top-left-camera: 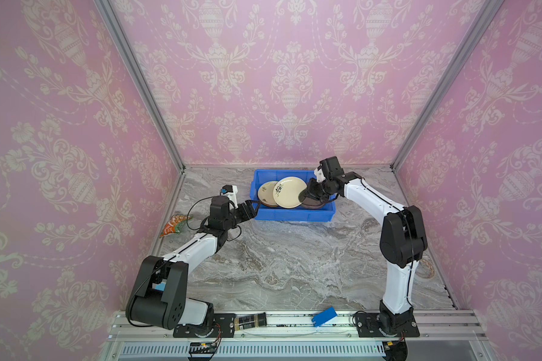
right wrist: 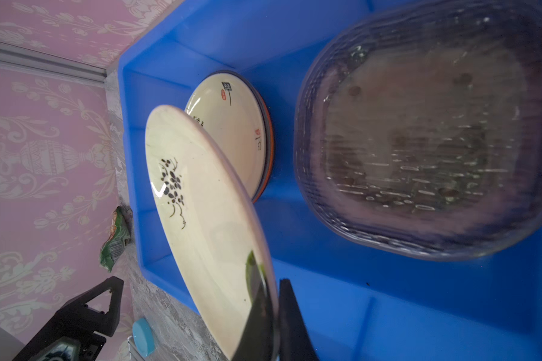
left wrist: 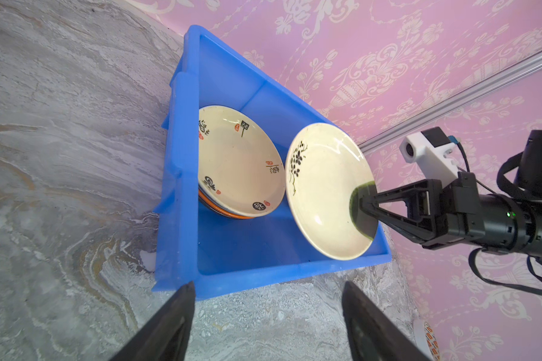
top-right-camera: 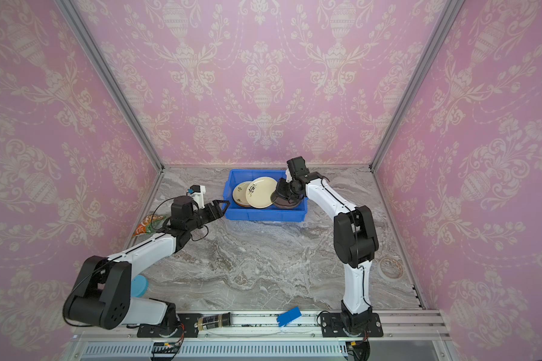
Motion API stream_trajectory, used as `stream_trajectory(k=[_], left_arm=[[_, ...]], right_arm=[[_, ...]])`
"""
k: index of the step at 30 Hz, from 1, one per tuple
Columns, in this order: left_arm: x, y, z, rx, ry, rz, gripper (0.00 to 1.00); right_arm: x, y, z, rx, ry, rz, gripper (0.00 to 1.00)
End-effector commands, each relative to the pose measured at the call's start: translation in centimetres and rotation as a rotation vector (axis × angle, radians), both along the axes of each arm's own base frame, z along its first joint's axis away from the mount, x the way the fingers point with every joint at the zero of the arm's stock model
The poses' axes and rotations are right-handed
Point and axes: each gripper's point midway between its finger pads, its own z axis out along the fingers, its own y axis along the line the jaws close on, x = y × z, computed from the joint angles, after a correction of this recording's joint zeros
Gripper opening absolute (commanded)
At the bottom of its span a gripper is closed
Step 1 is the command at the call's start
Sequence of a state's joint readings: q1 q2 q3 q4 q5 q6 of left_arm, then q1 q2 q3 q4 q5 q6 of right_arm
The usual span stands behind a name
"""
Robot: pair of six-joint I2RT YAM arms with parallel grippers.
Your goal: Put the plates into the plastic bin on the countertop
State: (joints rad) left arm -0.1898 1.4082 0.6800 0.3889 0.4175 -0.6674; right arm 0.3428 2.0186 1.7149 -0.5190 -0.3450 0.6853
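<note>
My right gripper is going to let go of the cream floral plate, now tilted over the bin's middle, on the cream plate with black characters (top-left-camera: 274, 192) (right wrist: 228, 133) in the blue bin.
The blue plastic bin (top-left-camera: 294, 214) (top-right-camera: 263, 215) (left wrist: 182, 156) stands at the back of the marble countertop (top-left-camera: 279, 265). My right gripper (top-left-camera: 305, 195) (left wrist: 362, 206) (right wrist: 268, 272) is shut on the rim of a cream floral plate (top-left-camera: 290, 192) (top-right-camera: 260, 192) (left wrist: 323, 187) (right wrist: 201, 203), which it holds tilted over the bin's middle. A stack of plates topped by a cream one with black characters (top-left-camera: 265, 190) (left wrist: 238, 162) (right wrist: 232, 131) lies in the bin's left half. A smoky glass plate (right wrist: 420, 140) lies in the right half. My left gripper (top-left-camera: 255, 204) (top-right-camera: 224, 204) (left wrist: 268, 284) hangs open and empty just outside the bin's left wall.
An orange-green fan-shaped piece (top-left-camera: 176, 223) (right wrist: 115, 240) lies by the left wall. A ring of tape (top-right-camera: 390, 268) sits at the right edge. A small blue card (top-left-camera: 324, 316) and a jar (top-left-camera: 251, 320) rest on the front rail. A light blue round lid (top-right-camera: 140, 286) shows behind the left arm.
</note>
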Motion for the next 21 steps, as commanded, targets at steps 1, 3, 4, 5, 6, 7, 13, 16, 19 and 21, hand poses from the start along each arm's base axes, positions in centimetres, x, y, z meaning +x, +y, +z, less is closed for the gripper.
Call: stream_trajectory(k=[1, 3, 4, 5, 6, 7, 13, 16, 19, 21], left_arm=[[0.4, -0.1, 1.1, 0.02, -0.048, -0.025, 0.76], [0.4, 0.0, 0.8, 0.027, -0.047, -0.022, 0.76], [0.3, 0.0, 0.7, 0.029, -0.046, -0.022, 0.76], [0.3, 0.1, 0.5, 0.03, -0.043, -0.019, 0.76], [0.3, 0.1, 0.4, 0.032, -0.041, -0.018, 0.76], [0.2, 0.1, 0.2, 0.032, -0.037, -0.02, 0.76], [0.4, -0.1, -0.4, 0.028, -0.024, -0.025, 0.76], [0.5, -0.2, -0.4, 0.027, -0.026, -0.033, 0.76], [0.3, -0.1, -0.5, 0.035, -0.025, -0.031, 0.77], [0.2, 0.1, -0.8, 0.048, -0.021, -0.027, 0.77]], right_arm=[[2.6, 1.9, 2.8, 0.077, -0.086, -0.008, 0.0], [3.2, 2.6, 1.7, 0.076, -0.061, -0.003, 0.0], [3.4, 3.0, 1.3, 0.075, -0.052, 0.002, 0.0], [3.6, 3.6, 0.8, 0.076, -0.041, 0.009, 0.0], [3.7, 4.0, 0.2, 0.077, -0.031, 0.011, 0.0], [3.9, 4.5, 0.1, 0.083, -0.03, 0.014, 0.0], [4.5, 7.0, -1.5, 0.084, -0.004, 0.027, 0.0], [5.0, 7.3, -2.3, 0.085, 0.006, 0.013, 0.0], [5.2, 7.3, -3.5, 0.077, 0.026, -0.001, 0.0], [5.4, 7.3, -4.0, 0.077, 0.035, -0.008, 0.03]])
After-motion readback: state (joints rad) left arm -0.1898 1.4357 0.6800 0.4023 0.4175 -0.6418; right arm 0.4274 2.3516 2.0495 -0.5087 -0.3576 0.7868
